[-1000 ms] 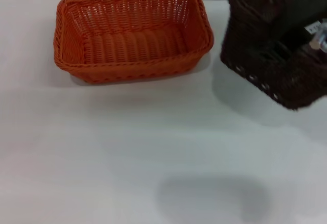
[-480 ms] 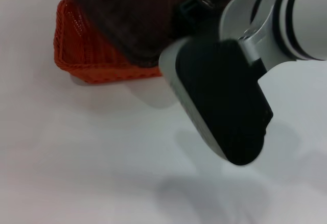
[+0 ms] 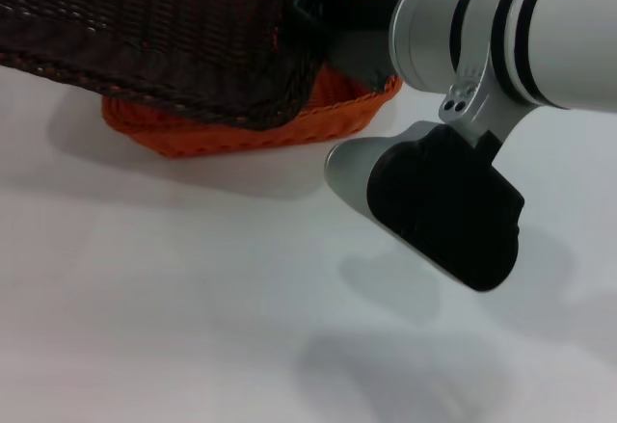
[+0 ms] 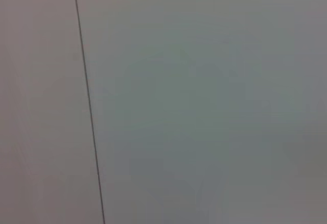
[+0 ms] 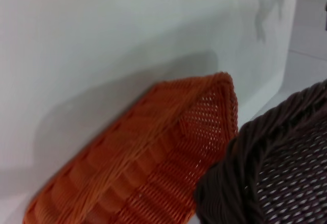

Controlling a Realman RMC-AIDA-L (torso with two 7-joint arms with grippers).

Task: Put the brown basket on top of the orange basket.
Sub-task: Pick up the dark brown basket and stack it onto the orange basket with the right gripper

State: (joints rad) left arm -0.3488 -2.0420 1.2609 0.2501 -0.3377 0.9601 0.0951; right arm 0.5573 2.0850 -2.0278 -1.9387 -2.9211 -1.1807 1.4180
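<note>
The brown basket will go down from my right gripper, nested inside the rim of the orange basket (image 3: 237,47) (image 5: 166,185).
The brown basket (image 3: 164,28) hangs tilted in the air over the orange basket (image 3: 241,129) and hides most of it. Only the orange basket's near wall and right corner show below it in the head view. My right gripper (image 3: 313,4) is shut on the brown basket's right rim and carries it. The right wrist view shows the brown basket's braided rim (image 5: 286,173) close up, above the orange basket (image 5: 153,152). I cannot tell whether the two baskets touch. My left gripper is out of view.
My right arm (image 3: 501,38) and its dark wrist housing (image 3: 443,211) fill the right middle of the head view. The white table (image 3: 193,298) stretches in front of the baskets. The left wrist view shows only a plain pale surface with a thin dark line (image 4: 87,101).
My right arm has carried the brown basket from the right side leftward, over the orange basket. It now hangs farther left and covers more of the orange basket than half a second ago.
</note>
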